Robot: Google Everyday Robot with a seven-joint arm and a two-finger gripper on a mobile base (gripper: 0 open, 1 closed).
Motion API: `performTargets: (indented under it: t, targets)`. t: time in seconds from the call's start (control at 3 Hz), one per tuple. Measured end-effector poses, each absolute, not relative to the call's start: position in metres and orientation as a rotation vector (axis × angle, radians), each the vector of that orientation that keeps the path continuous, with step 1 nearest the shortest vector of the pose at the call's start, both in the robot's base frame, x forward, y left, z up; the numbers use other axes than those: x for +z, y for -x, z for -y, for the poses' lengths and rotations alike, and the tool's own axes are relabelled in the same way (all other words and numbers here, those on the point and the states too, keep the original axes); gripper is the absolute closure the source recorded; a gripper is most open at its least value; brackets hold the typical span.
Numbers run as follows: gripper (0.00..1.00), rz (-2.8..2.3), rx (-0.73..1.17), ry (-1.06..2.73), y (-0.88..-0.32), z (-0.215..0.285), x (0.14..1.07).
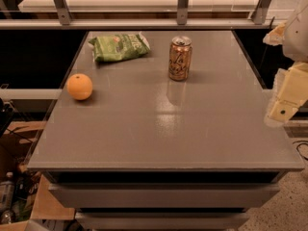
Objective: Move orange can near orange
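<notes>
I need to close my gripper on the upper part (181,47) of the orange can, just below its silver top, so that the can's lower part stays showing.
The orange can (180,58) stands upright on the grey table, towards the back and a little right of centre. It is orange-bronze with pale swirly lettering and a silver top. The orange (80,86), a round smooth fruit, lies near the table's left edge, well left of the can. My gripper (288,97) is a pale cream shape at the far right of the view, beside the table's right edge and apart from the can. It holds nothing that I can see.
A green snack bag (119,46) lies at the back left of the grey table (159,129). A metal railing (144,23) runs behind the table. Cardboard boxes (19,177) and clutter sit on the floor at the left.
</notes>
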State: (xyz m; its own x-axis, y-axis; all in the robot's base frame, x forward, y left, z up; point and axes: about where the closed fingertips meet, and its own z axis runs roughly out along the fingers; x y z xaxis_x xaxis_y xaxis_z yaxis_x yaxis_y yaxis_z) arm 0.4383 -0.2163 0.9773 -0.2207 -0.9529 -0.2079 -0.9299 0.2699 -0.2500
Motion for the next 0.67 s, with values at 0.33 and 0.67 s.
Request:
performTargets:
  t: [0.33,0.67]
  targets:
    - [0.0,-2.229,-0.102,1.722,-0.4383,0.2163,0.9774]
    - [0.0,-2.242,-0.072,1.666,-0.4462,0.2165,0.9779]
